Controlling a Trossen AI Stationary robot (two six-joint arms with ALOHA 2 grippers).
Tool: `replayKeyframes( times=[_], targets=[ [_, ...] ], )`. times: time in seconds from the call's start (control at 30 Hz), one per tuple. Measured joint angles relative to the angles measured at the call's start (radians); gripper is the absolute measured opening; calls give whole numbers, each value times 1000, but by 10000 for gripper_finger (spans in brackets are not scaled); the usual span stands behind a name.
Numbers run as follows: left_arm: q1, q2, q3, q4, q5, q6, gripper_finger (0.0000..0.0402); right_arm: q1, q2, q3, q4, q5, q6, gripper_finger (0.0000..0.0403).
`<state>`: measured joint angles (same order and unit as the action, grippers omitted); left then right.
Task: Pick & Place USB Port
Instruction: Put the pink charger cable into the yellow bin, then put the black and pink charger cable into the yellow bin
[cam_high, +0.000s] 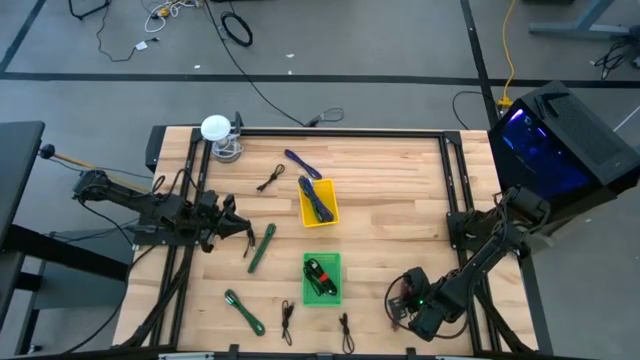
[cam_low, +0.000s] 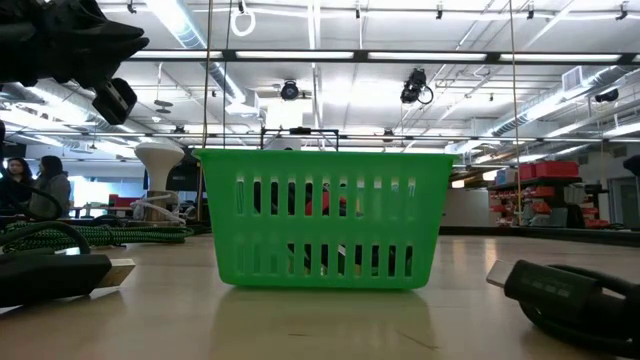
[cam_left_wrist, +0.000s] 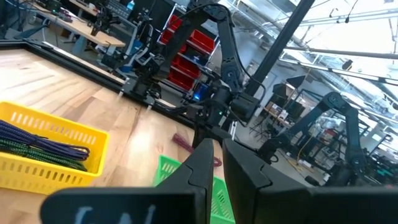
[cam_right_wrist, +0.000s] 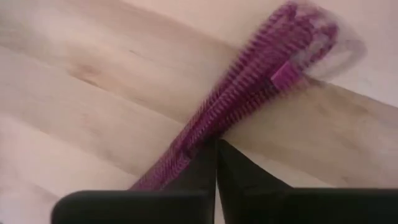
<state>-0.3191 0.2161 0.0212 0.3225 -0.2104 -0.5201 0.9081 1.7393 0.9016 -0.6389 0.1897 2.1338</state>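
Observation:
I see the magenta cable slanting across my right gripper's shut fingertips, so next I open them, turn in line with the cable and close around its tied middle (cam_right_wrist: 185, 151).
A magenta braided USB cable (cam_right_wrist: 249, 87) lies slantwise on the wooden table near its right front corner (cam_high: 400, 296). My right gripper (cam_right_wrist: 216, 148) points down at it, shut, with its fingertips at the cable. A green basket (cam_high: 322, 278) stands just left of that gripper, with a dark cable and something red inside. My left gripper (cam_left_wrist: 216, 152) hovers level over the table's left side (cam_high: 243, 228). Its fingers are closed to a narrow slit with nothing between them. My right gripper comes from above, pointing steeply down, and is shut at the cable's long side (cam_right_wrist: 205, 134), about halfway along it. The fingers lie across the cable. Their tips cover the place of contact, so I cannot tell how much of the cable is pinched. The cable lies on the table.
A yellow basket (cam_high: 318, 200) holding dark blue cables stands in the middle of the table. Loose green cables (cam_high: 262, 247) (cam_high: 243, 310) and small black cables (cam_high: 270, 180) (cam_high: 287, 318) (cam_high: 346, 330) lie around it. A white lamp-like object (cam_high: 222, 135) stands at the far left.

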Motion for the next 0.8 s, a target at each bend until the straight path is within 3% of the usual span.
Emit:
replayKeyframes(
  times=[0.13,0.43,0.57,0.8],
  targets=[
    [0,0,0,0,-2,0,39,-1,-18,0,-1,-26,-26,2],
    [0,0,0,-7,-6,1,39,2,-128,-4,-47,50,27,6],
    [0,2,0,-8,-6,0,39,3,-110,-2,5,76,1,37],
    [0,2,0,-7,-6,0,39,3,-101,-2,24,80,13,131]
  ],
)
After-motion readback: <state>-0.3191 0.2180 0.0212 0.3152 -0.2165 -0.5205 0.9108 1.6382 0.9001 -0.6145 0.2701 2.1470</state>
